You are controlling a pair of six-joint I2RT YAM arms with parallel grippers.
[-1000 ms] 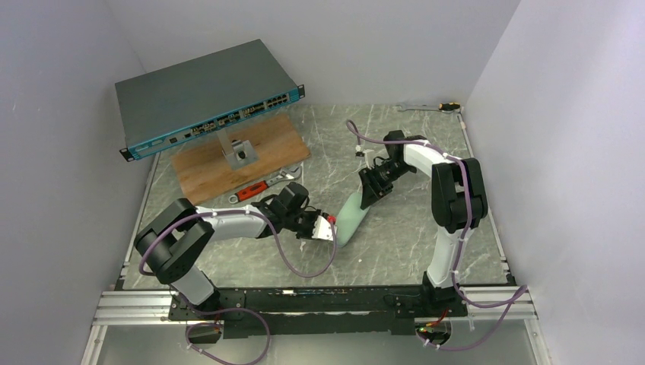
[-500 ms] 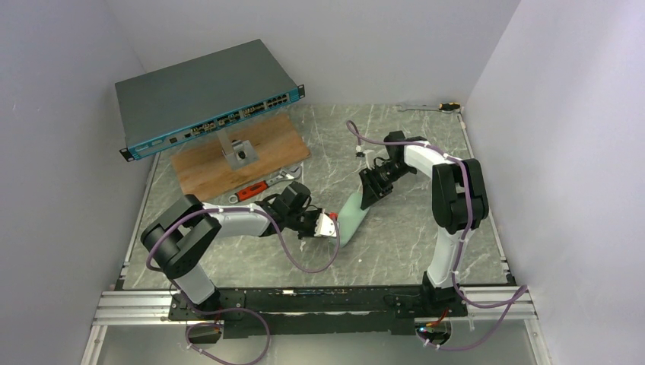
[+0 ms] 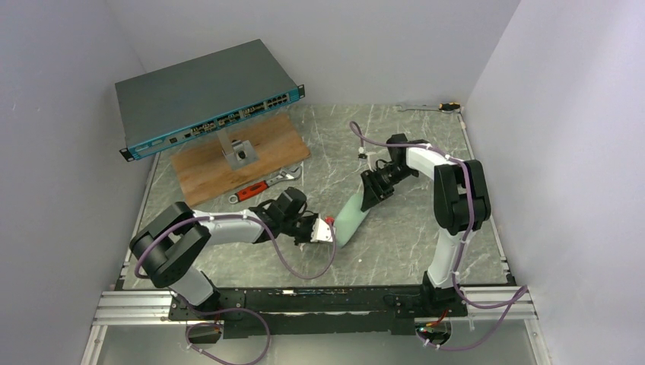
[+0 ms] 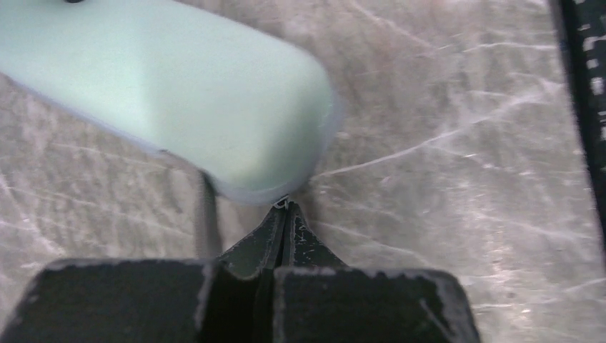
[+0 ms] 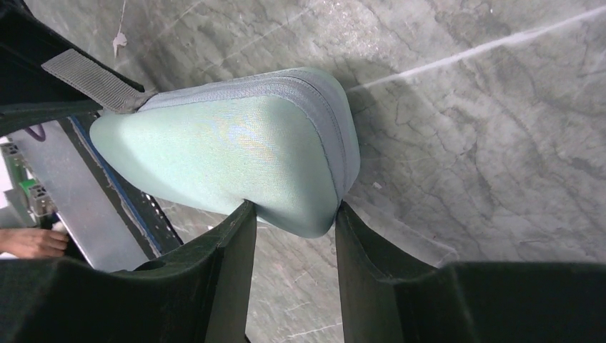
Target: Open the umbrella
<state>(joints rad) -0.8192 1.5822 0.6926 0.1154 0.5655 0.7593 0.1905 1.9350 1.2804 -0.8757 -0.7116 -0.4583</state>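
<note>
The robot's right gripper pinches only a corner of the sleeve's far end, with the sleeve at an angle, so it should open, turn and grasp the sleeve's full width (image 5: 275, 146).
The umbrella itself is hidden; only a pale mint fabric sleeve (image 3: 351, 219) shows, lying aslant on the marble table. My right gripper (image 3: 372, 195) clamps the sleeve's far end, and in the right wrist view the sleeve (image 5: 236, 153) fills the gap between both fingers of the gripper (image 5: 294, 211). My left gripper (image 3: 328, 230) sits at the sleeve's near end. In the left wrist view its jaws are pressed together (image 4: 285, 207) and pinch a tiny pale tab at the edge of the sleeve (image 4: 179, 86).
A grey network switch (image 3: 204, 93) stands on a bracket over a wooden board (image 3: 220, 161) at the back left. A red-handled wrench (image 3: 264, 185) lies just behind my left arm. A screwdriver (image 3: 427, 108) lies at the far right corner. Walls close in on three sides.
My left gripper has gone from partly open to shut at the sleeve's near end, and its arm has pulled back slightly to the left. The right arm and the sleeve have hardly moved.
</note>
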